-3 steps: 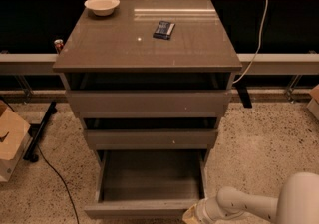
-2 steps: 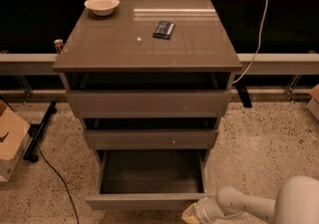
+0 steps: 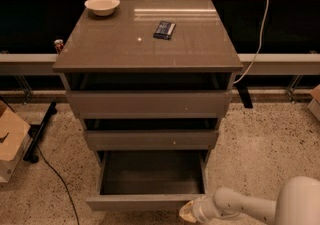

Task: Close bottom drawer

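Observation:
My gripper will release the bottom drawer, which is now pulled well out, when its front panel is pushed in just below the middle drawer (image 3: 150,170).
The bottom drawer (image 3: 140,202) of the grey-brown cabinet is pulled well out, and its shallow empty box shows from above. Its slim flat front panel runs along the bottom of the camera view. My gripper (image 3: 188,212) is at the lower right, right at the right end of that front panel, on the end of my white arm (image 3: 250,209). The two drawers above, middle (image 3: 150,139) and top (image 3: 147,103), stand slightly out.
On the cabinet top (image 3: 115,44) sit a white bowl (image 3: 102,4) and a dark flat packet (image 3: 164,29). A cardboard box (image 3: 11,139) stands on the floor at left with a black cable (image 3: 55,174) beside it. A white cable (image 3: 257,34) hangs at right.
The drawer front has moved a little inward toward the cabinet, and my gripper has followed it, staying at its right end.

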`<control>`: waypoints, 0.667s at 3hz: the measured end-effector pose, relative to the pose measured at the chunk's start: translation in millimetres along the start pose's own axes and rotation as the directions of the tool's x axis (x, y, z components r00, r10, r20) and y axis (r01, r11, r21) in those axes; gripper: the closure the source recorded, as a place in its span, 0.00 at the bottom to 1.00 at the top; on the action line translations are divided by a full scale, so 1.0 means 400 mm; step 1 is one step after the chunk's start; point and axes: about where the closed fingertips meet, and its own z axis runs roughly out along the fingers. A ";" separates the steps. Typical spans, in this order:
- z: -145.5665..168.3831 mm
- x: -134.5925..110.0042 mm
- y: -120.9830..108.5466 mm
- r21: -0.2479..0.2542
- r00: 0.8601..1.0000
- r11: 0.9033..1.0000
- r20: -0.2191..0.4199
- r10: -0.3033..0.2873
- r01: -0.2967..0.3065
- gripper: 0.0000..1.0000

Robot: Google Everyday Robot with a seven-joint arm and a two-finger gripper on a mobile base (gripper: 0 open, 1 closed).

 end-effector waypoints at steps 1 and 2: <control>0.056 -0.087 -0.044 0.040 0.996 0.996 0.036 -0.077 0.076 1.00; 0.060 -0.092 -0.046 0.044 0.996 0.996 0.039 -0.083 0.082 1.00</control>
